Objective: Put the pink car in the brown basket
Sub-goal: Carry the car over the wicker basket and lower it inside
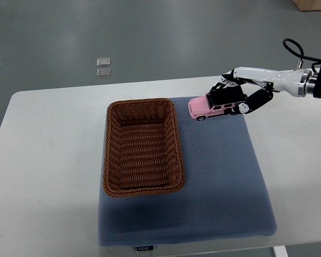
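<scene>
The robot's right gripper will release the pink car on the middle of the brown basket's bottom (145,149).
A pink toy car (207,107) with a black roof hangs over the far right part of the blue mat (219,176), just right of the brown wicker basket (142,148). My right hand (231,98) comes in from the right edge and its fingers curl around the car's rear and roof. The car looks level, held well above the mat. The basket is empty. The left arm does not show.
The mat lies on a white table (48,160). Two small clear squares (103,67) lie on the grey floor beyond the table's far edge. A black cable (294,49) loops above my right wrist.
</scene>
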`<state>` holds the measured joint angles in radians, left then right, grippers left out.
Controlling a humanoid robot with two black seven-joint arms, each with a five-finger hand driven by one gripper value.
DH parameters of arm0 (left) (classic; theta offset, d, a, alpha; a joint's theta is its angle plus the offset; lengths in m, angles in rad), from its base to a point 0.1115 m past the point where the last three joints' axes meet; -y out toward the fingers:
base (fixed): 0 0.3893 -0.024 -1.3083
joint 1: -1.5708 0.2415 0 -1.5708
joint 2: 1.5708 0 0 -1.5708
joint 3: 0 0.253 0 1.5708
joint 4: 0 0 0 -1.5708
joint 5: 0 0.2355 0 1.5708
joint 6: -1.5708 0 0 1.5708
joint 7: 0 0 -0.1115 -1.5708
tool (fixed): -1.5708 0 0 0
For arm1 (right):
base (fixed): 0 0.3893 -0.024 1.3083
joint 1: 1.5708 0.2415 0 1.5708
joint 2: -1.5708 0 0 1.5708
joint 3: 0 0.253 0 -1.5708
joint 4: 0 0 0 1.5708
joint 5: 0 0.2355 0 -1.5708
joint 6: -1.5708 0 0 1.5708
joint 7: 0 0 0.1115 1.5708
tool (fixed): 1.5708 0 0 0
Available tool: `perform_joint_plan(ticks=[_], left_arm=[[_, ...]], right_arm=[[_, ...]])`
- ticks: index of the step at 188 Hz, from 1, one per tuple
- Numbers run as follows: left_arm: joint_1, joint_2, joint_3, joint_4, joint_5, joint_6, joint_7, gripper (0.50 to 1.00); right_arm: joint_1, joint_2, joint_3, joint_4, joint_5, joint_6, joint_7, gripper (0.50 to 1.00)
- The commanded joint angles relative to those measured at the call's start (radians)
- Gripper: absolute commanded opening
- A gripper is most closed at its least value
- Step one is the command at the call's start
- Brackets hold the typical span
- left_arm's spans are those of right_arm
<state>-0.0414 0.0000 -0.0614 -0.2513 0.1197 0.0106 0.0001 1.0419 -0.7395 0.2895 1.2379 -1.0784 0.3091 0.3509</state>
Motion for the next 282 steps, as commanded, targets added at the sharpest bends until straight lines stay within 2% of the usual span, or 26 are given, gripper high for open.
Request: perform_joint_plan(ticks=[1,33,77,112,163,175,185,188,194,215,247,282], left_arm=[[0.000,0.000,0.000,0.001,0.000,0.000,0.000,1.000],[-0.002,0.000,0.000,-0.002,0.000,-0.001,0.000,1.000],[-0.003,0.000,0.002,-0.003,0.002,0.000,0.000,1.000],[-0.003,0.000,0.002,-0.002,0.002,0.000,0.000,1.000],[-0.003,0.000,0.002,-0.003,0.002,0.000,0.000,1.000],[-0.003,0.000,0.002,-0.003,0.002,0.000,0.000,1.000],[-0.003,0.000,0.003,-0.003,0.002,0.000,0.000,1.000],[-0.003,0.000,0.003,-0.003,0.002,0.000,0.000,1.000],[-0.003,0.000,0.003,-0.003,0.002,0.000,0.000,1.000],[-0.003,0.000,0.003,-0.002,0.002,0.000,0.000,1.000],[-0.005,0.000,0.003,-0.003,0.002,0.000,0.000,1.000],[-0.005,0.000,0.005,-0.002,0.002,0.000,0.000,1.000]], right_arm=[[0.058,0.095,-0.055,-0.067,0.009,-0.012,-0.003,0.500],[0.083,0.305,-0.121,-0.199,0.011,-0.019,-0.001,0.500],[0.070,0.497,-0.162,-0.336,0.008,-0.054,-0.001,0.500],[0.050,0.574,-0.171,-0.388,0.005,-0.071,-0.001,0.500],[0.021,0.585,-0.191,-0.411,-0.005,-0.096,0.005,0.500],[0.012,0.585,-0.196,-0.411,-0.005,-0.110,0.008,0.556],[0.003,0.585,-0.196,-0.413,-0.005,-0.122,0.010,0.658],[0.000,0.585,-0.194,-0.411,-0.005,-0.125,0.010,0.709],[-0.002,0.585,-0.194,-0.411,-0.005,-0.127,0.010,0.762],[-0.002,0.585,-0.191,-0.411,0.002,-0.128,0.010,0.856],[0.000,0.571,-0.156,-0.413,0.014,-0.131,0.011,0.881],[-0.066,0.546,0.161,-0.413,0.114,-0.122,0.008,0.887]])
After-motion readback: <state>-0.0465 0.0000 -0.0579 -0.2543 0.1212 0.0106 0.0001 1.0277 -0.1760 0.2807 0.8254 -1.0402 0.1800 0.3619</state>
